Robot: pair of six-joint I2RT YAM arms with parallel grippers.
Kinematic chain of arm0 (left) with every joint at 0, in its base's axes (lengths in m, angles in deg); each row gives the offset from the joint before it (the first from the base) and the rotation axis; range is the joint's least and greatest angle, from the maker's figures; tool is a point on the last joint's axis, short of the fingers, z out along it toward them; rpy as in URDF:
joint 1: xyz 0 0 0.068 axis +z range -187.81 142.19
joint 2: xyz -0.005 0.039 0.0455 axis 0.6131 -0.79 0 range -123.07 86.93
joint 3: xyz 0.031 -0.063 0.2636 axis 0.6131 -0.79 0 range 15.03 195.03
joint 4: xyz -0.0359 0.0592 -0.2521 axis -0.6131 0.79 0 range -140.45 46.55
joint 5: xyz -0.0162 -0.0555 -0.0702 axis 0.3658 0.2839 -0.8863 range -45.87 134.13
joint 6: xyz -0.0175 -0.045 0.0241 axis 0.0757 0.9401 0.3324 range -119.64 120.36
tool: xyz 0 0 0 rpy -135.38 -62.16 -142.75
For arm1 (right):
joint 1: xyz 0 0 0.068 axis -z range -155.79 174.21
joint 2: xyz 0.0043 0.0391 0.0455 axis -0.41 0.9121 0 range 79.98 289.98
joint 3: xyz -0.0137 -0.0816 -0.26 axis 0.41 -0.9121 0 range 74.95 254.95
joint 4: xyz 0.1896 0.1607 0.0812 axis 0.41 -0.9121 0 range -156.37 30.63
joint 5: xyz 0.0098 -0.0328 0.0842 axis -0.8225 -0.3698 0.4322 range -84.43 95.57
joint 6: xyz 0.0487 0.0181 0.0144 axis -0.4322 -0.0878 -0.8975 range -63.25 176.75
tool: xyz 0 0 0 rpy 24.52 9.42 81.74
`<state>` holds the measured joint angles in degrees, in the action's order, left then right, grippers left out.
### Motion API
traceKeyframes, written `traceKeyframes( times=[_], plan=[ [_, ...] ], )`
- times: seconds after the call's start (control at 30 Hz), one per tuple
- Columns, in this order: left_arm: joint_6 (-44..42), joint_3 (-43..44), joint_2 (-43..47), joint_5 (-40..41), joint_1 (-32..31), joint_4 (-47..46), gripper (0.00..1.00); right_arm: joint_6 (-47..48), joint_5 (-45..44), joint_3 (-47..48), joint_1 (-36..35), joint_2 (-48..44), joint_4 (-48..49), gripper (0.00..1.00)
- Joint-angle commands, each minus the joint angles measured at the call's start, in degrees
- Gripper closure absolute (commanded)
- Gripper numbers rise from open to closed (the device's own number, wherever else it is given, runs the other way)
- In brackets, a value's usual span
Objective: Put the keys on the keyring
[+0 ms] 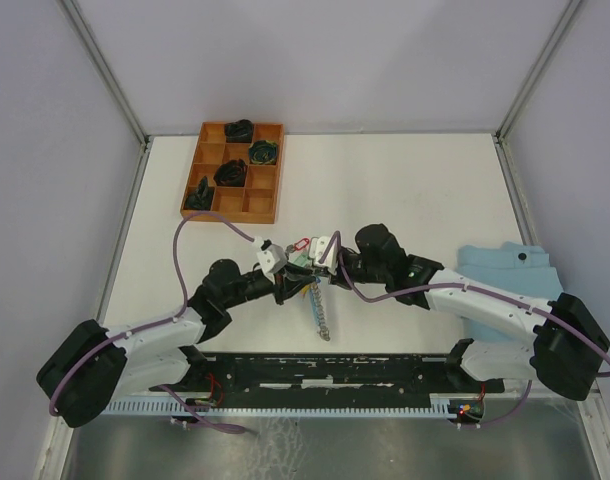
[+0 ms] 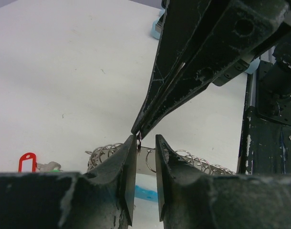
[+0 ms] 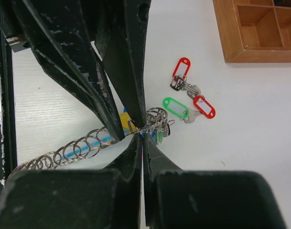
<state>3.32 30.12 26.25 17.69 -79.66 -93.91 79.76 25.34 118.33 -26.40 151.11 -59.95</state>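
My right gripper's fingers cover the end of the wire that keys go onto. Next, I pinch the wire (image 2: 139, 149) just below with my left gripper, so that my right gripper is free for keys.
The keyring (image 3: 83, 145) is a silver coil with a blue sleeve (image 2: 145, 193), held up above the white table; its tail (image 1: 320, 315) trails toward the arm bases. My right gripper (image 3: 142, 136) is shut, its tips pinching the ring's thin wire beside a bunch of loops. My left gripper (image 3: 132, 130) comes in from the opposite side and stands slightly open, its two fingers straddling one loop. In the left wrist view the right gripper's tips (image 2: 137, 132) sit just above the left gripper (image 2: 146, 138). Three loose keys lie near: a red-tagged one (image 3: 182, 68), a green-tagged one (image 3: 175, 107) and another red-tagged one (image 3: 203, 106).
A wooden compartment tray (image 1: 268, 205) with dark objects in some cells stands at the back left. A light-blue cloth (image 1: 505, 265) lies at the right, partly under the right arm. A black rail (image 1: 325, 375) runs along the near edge.
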Motion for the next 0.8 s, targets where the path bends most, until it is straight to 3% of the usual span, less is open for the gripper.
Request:
traceKeyframes(
  times=[0.0, 0.3, 0.77],
  plan=[
    [-0.6, -2.8, 0.3, 2.6, 0.0, -8.2, 0.69, -1.9, 1.6, 1.2, 0.4, 0.0, 5.2, 0.99],
    [-0.1, -4.8, -1.6, 3.5, 0.0, -13.4, 0.64, -2.8, 2.2, 1.0, 0.5, -0.2, 5.6, 0.99],
    [-0.1, -5.3, -3.7, 3.6, 0.2, -15.9, 0.82, -3.7, 2.8, 0.8, 0.5, -0.2, 5.8, 0.99]
  ],
)
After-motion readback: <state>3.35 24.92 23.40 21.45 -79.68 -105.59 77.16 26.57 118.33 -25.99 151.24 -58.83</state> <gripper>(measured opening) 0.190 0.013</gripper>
